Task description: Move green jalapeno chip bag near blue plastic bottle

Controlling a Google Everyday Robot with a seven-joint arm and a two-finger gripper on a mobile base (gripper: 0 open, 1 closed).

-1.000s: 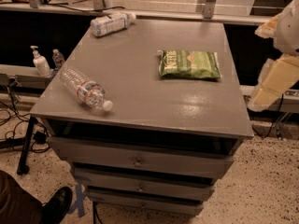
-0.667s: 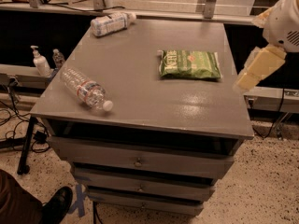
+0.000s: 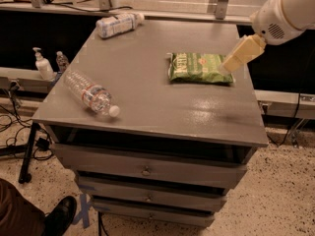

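My gripper needs to grab the end [image 3: 220, 71] of the green jalapeno chip bag that is farthest from the blue plastic bottle.
The green jalapeno chip bag [image 3: 199, 68] lies flat on the grey cabinet top [image 3: 147, 102], right of centre. The blue plastic bottle [image 3: 117, 24], wrapped in a pale label with a white cap, lies on its side at the far left corner of the top. My gripper [image 3: 235, 59] hangs from the white arm at the upper right, its pale fingers just above the right end of the chip bag.
A clear ribbed bottle [image 3: 91, 93] with a narrow red-and-blue label lies near the front left edge. A soap dispenser [image 3: 43, 64] and a small bottle [image 3: 61, 60] stand on a shelf to the left. Drawers [image 3: 147, 170] sit below. A person's shoe [image 3: 58, 216] is at the bottom left.
My arm has swung leftward from beyond the right edge of the cabinet to over the right end of the chip bag. The bag and bottles have not moved.
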